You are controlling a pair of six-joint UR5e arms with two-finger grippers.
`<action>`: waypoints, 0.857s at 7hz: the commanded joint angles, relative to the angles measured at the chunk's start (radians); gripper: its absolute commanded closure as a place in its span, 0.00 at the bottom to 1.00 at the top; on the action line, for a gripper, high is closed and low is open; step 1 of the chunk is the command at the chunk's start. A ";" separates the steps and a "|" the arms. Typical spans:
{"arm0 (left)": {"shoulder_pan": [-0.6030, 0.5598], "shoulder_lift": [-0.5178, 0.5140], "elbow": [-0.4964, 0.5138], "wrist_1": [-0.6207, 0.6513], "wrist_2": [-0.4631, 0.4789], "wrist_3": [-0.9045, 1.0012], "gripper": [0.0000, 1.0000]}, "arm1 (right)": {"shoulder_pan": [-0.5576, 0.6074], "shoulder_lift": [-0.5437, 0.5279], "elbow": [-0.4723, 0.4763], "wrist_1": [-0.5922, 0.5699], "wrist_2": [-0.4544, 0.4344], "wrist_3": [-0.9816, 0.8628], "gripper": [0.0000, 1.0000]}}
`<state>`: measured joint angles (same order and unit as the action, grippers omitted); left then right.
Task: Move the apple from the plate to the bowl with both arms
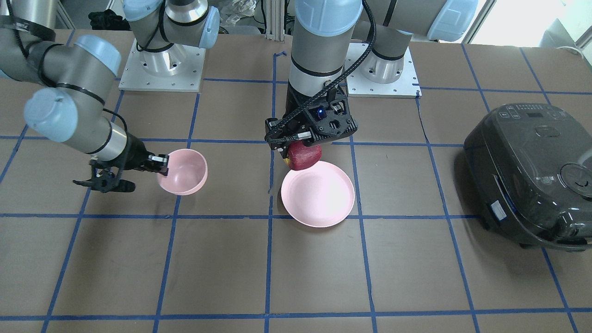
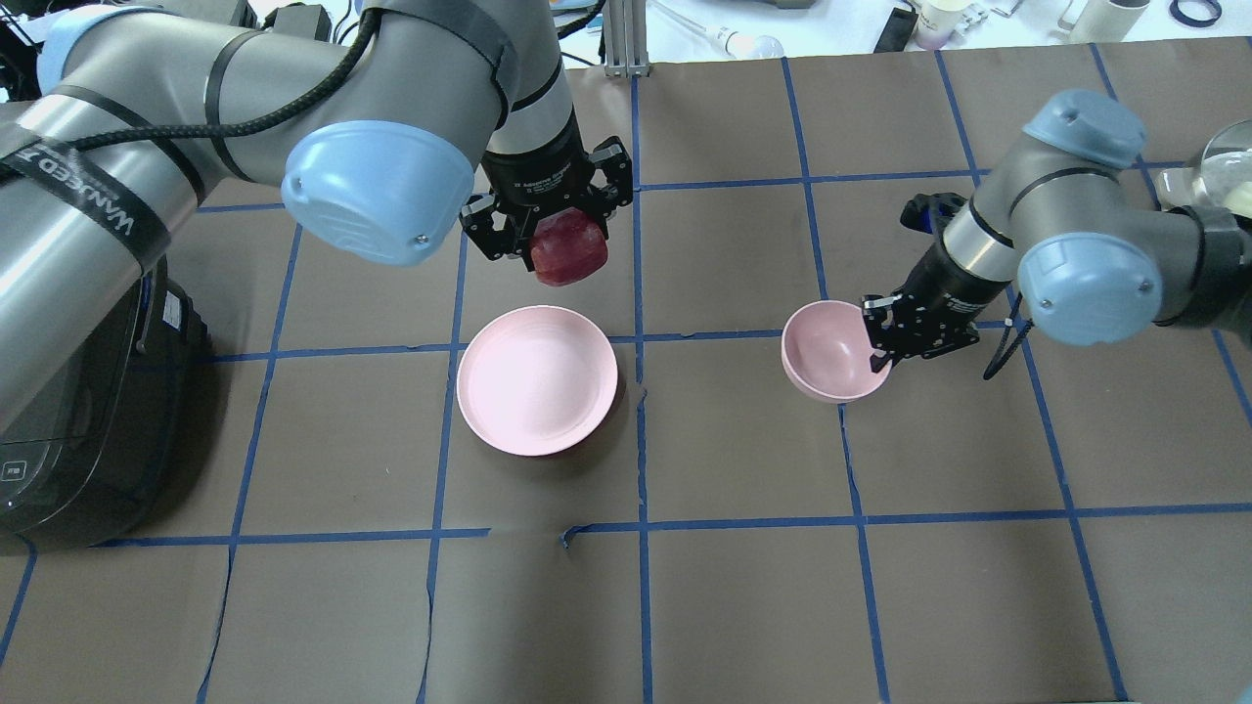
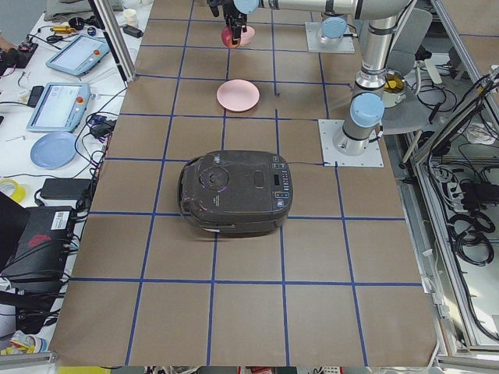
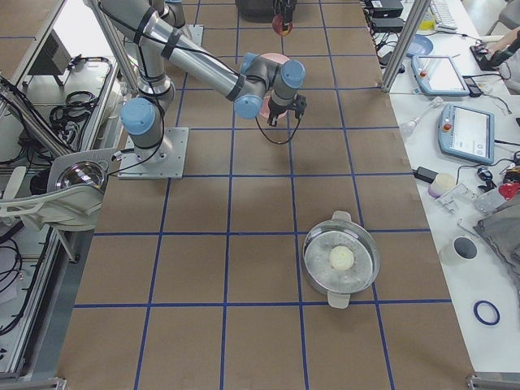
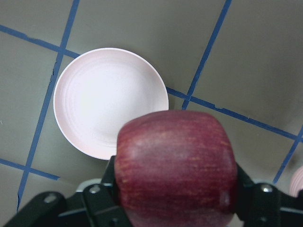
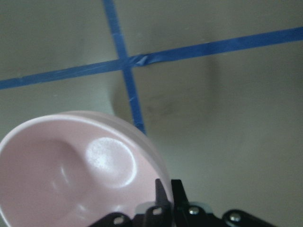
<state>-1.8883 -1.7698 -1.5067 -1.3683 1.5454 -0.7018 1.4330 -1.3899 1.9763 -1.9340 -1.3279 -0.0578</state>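
Next, my left gripper lets go of the apple in the small pink bowl [image 1: 244,185], next to the plate's edge that is nearest my right gripper. The apple hangs over the plate's far rim.
My left gripper [image 2: 562,249] is shut on the dark red apple [image 2: 568,248] and holds it in the air, just behind the empty wide pink plate [image 2: 538,379]. The apple [image 5: 176,166] fills the left wrist view, with the plate [image 5: 110,101] below it. In the front view the apple [image 1: 304,155] hangs over the plate's [image 1: 318,194] far rim. My right gripper [image 2: 877,337] is shut on the rim of the small deep pink bowl [image 2: 829,351], which is tilted and lifted off the table. The bowl [image 6: 75,170] is empty.
A dark rice cooker [image 1: 532,173] stands at the table's end on my left side. A metal pot with a lid [image 4: 341,262] stands toward my right end. Blue tape lines grid the brown table.
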 commanded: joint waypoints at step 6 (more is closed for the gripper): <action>0.000 -0.010 -0.007 0.001 -0.014 -0.066 1.00 | 0.175 0.080 0.052 -0.221 0.047 0.133 0.01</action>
<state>-1.8883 -1.7744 -1.5144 -1.3680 1.5389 -0.7226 1.6083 -1.3171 2.0321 -2.1245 -1.2708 0.0714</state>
